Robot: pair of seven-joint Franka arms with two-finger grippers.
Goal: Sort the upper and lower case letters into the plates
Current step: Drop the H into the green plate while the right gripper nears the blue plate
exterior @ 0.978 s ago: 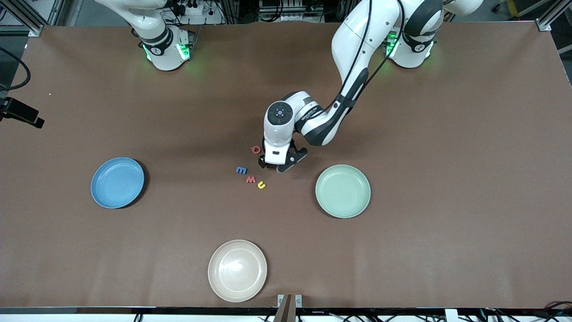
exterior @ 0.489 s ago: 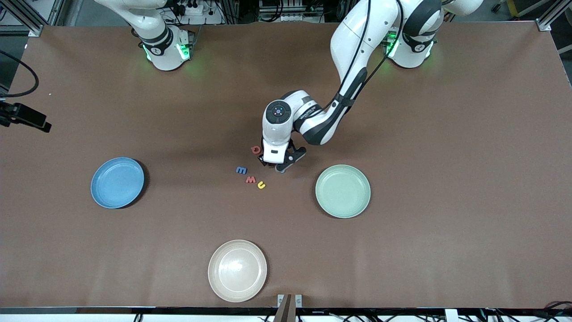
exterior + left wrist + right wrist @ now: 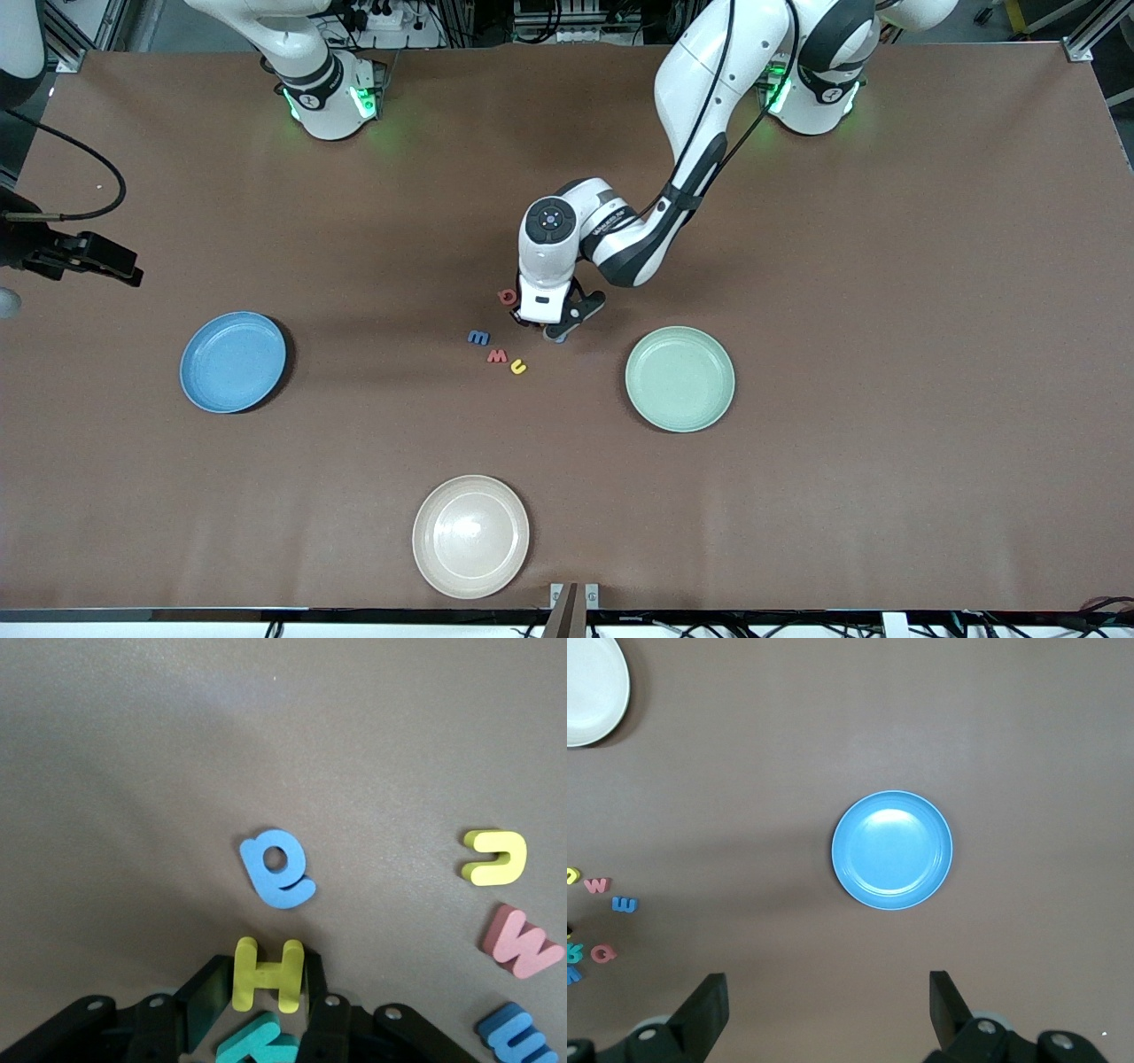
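Next, I set the yellow H down with my left gripper on the empty mint green plate [image 3: 675, 362].
My left gripper [image 3: 545, 330] is down on the table among the letters, between the blue plate [image 3: 233, 361] and the mint green plate [image 3: 679, 378]. Its fingers [image 3: 205, 1001] press both sides of a yellow H [image 3: 268, 974], which lies flat. A teal letter [image 3: 261, 1041] sits under the hand and a blue letter [image 3: 276, 868] just past the H. A red Q [image 3: 507, 296], blue m [image 3: 478, 337], red w [image 3: 497, 356] and yellow u [image 3: 518, 367] lie beside the gripper. My right gripper [image 3: 826, 992] hangs open and empty, high over the table's left edge, short of the blue plate [image 3: 892, 850].
A cream plate [image 3: 470, 535] stands near the table's front edge, nearer to the front camera than the letters. All three plates hold nothing. The right arm's hand [image 3: 97, 257] shows at the right arm's end of the table.
The left gripper's fingers have closed in on the yellow H while the hand stayed in place. The right arm's hand has swung in over the table toward the blue plate.
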